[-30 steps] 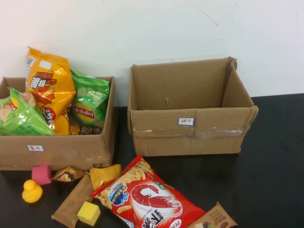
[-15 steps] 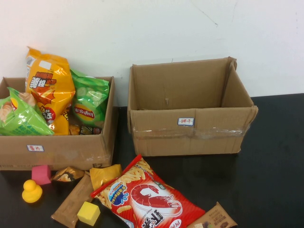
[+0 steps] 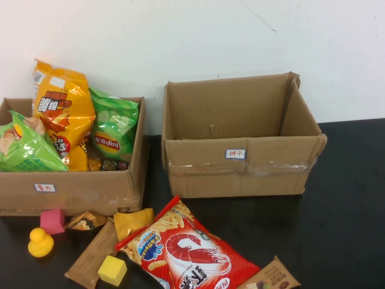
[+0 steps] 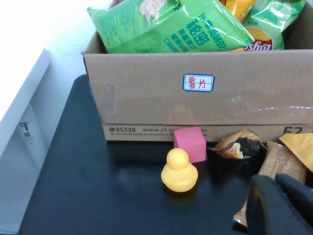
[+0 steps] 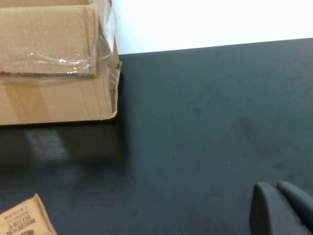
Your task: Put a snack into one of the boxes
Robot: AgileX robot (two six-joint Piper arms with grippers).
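The dark candy lies between the pink cube and the brown bar. I will move my left gripper there next and close it on its wrapper [image 3: 86, 221] [image 4: 238, 145].
Two cardboard boxes stand at the back of the black table. The left box [image 3: 78, 192] holds an orange chip bag [image 3: 63, 111] and green bags [image 3: 114, 129]; the right box [image 3: 240, 168] looks empty. Loose snacks lie in front: a red shrimp-cracker bag [image 3: 189, 253], a brown bar [image 3: 90, 256], a yellow packet [image 3: 133, 221], a dark candy [image 3: 86, 221], a brown pack [image 3: 274, 278]. Neither gripper shows in the high view. My left gripper [image 4: 279, 205] is shut, empty, well above the table and short of the brown bar [image 4: 281, 169]. My right gripper [image 5: 281, 208] is shut over bare table.
A yellow duck [image 3: 40, 242], a pink cube [image 3: 52, 221] and a yellow cube [image 3: 112, 270] lie among the snacks at the front left. The pink cube [image 4: 190, 143] sits against the left box's front wall [image 4: 195, 107], the duck in front of the cube. Open black tabletop [image 3: 343, 229] lies on the right.
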